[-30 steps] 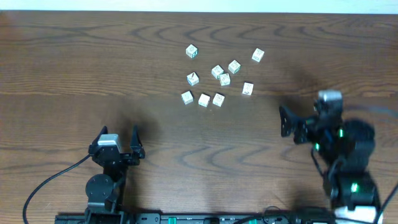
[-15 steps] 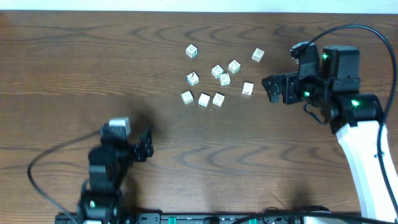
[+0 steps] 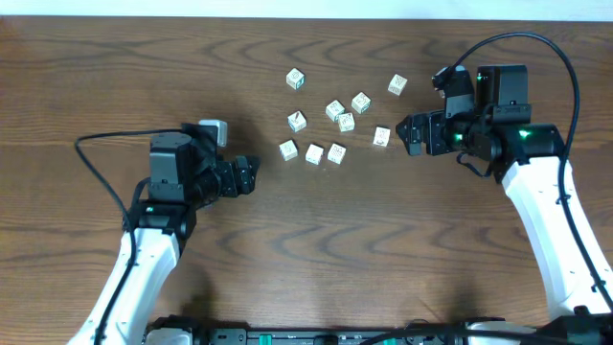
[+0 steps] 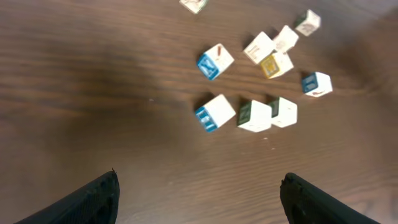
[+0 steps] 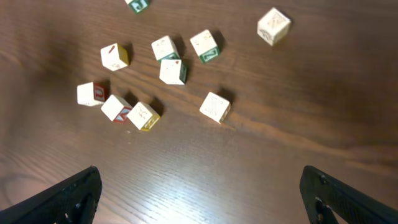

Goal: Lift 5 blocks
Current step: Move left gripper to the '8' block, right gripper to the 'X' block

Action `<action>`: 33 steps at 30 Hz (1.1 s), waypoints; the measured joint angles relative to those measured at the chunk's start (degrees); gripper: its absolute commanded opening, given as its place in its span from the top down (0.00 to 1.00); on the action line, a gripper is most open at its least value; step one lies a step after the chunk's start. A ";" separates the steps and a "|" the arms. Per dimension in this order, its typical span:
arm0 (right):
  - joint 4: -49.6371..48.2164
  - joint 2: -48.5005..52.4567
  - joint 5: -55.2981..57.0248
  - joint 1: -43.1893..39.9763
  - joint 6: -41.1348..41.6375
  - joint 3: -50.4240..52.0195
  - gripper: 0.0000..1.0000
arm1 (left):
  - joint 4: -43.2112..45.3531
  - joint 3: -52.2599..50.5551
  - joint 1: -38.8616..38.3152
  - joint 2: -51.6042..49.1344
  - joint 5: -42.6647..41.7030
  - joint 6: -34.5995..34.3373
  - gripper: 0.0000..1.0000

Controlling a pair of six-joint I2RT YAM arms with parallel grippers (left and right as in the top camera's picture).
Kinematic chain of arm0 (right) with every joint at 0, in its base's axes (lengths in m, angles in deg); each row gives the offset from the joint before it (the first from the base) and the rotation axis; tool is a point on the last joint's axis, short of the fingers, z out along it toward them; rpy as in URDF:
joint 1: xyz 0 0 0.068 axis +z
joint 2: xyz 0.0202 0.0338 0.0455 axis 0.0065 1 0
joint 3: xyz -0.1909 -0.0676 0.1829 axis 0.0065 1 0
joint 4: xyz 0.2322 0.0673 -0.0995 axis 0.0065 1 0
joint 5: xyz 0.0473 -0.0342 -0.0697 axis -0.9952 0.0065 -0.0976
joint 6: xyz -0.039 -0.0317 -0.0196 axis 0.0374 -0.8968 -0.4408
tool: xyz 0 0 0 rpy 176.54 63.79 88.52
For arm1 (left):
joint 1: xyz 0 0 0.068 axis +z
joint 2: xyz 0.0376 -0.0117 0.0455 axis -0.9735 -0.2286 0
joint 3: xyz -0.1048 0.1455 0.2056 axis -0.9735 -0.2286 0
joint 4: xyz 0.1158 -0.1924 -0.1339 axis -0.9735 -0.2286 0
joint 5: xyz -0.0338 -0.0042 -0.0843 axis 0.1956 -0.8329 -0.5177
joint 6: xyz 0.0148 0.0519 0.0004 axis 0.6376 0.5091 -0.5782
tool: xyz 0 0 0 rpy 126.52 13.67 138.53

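The near row's end block, the one closest to my left gripper, is next, and that gripper should close on that block's sides [image 3: 288,150] [image 4: 215,113].
Several blocks, small cream cubes with coloured marks, lie scattered at the table's far middle. Three of them form a row: [image 3: 287,149], [image 3: 314,153], [image 3: 336,152]. My left gripper [image 3: 249,176] hovers open just left of that row, whose nearest block [image 4: 214,112] lies ahead of the empty left gripper [image 4: 199,180]. My right gripper [image 3: 421,103] is open on the cluster's right side. A single block [image 3: 381,137] is the closest to it. In the right wrist view that block [image 5: 214,107] sits ahead of the empty right gripper [image 5: 200,174].
Dark wooden table [image 3: 306,249] with bare wood in front of the cluster and at both sides. A black cable [image 3: 101,163] loops left of the left arm, and another cable [image 3: 536,48] arcs over the right arm. The table's far edge [image 3: 306,17] runs behind the blocks.
Both arms have come up from the table's front edge toward the blocks, the left one most in the last half second. Both grippers stayed open. The blocks have not moved.
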 measured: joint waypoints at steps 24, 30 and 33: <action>-8.94 4.66 3.48 0.26 4.55 -0.02 0.01 | 5.03 2.73 -0.61 -7.19 -2.86 1.38 0.11; -10.91 10.91 6.29 0.26 7.04 -0.42 0.01 | 1.46 9.84 -6.82 -16.52 1.99 2.40 0.11; -8.63 15.56 7.13 0.26 8.81 -2.40 0.01 | -2.95 14.58 -11.02 -20.65 6.62 3.56 0.11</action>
